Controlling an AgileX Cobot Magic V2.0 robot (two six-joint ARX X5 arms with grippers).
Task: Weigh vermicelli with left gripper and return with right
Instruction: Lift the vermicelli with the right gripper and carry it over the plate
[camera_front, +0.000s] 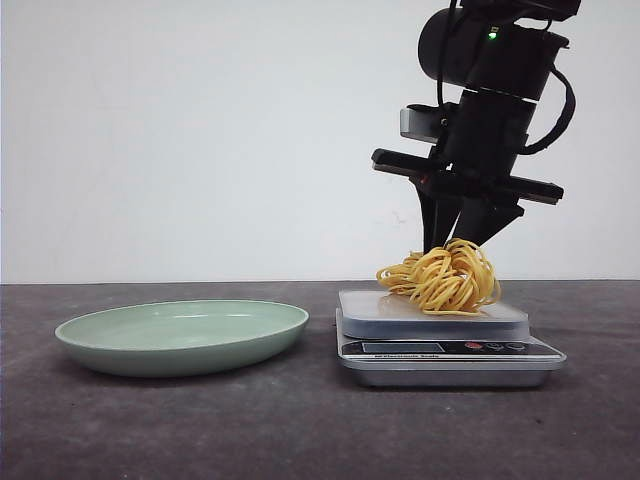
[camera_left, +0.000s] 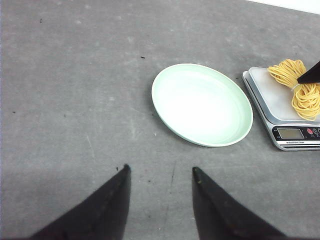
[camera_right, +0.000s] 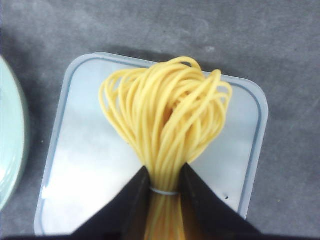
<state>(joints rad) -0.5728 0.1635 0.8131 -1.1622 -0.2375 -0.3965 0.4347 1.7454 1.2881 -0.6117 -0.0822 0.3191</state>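
Observation:
Next, my right gripper will lift the vermicelli off the scale and carry it over the pale green plate (camera_front: 195, 319).
The vermicelli, a small nest of yellow-orange strands, rests on the platform of the silver kitchen scale (camera_front: 440, 345). My right gripper (camera_front: 452, 240) comes down from above and is shut on the bundle's tied waist; in the right wrist view the black fingers (camera_right: 131, 200) squeeze the vermicelli at its white tie. My left gripper (camera_left: 160, 170) is open and empty, high over bare table, with the pale green plate (camera_left: 201, 104) beyond it. The scale (camera_left: 287, 132) and vermicelli (camera_left: 295, 85) also show there.
The pale green plate (camera_front: 180, 335) sits left of the scale on the dark grey table and holds nothing. A white wall stands behind the table. The plate's rim (camera_right: 10, 150) shows beside the scale in the right wrist view.

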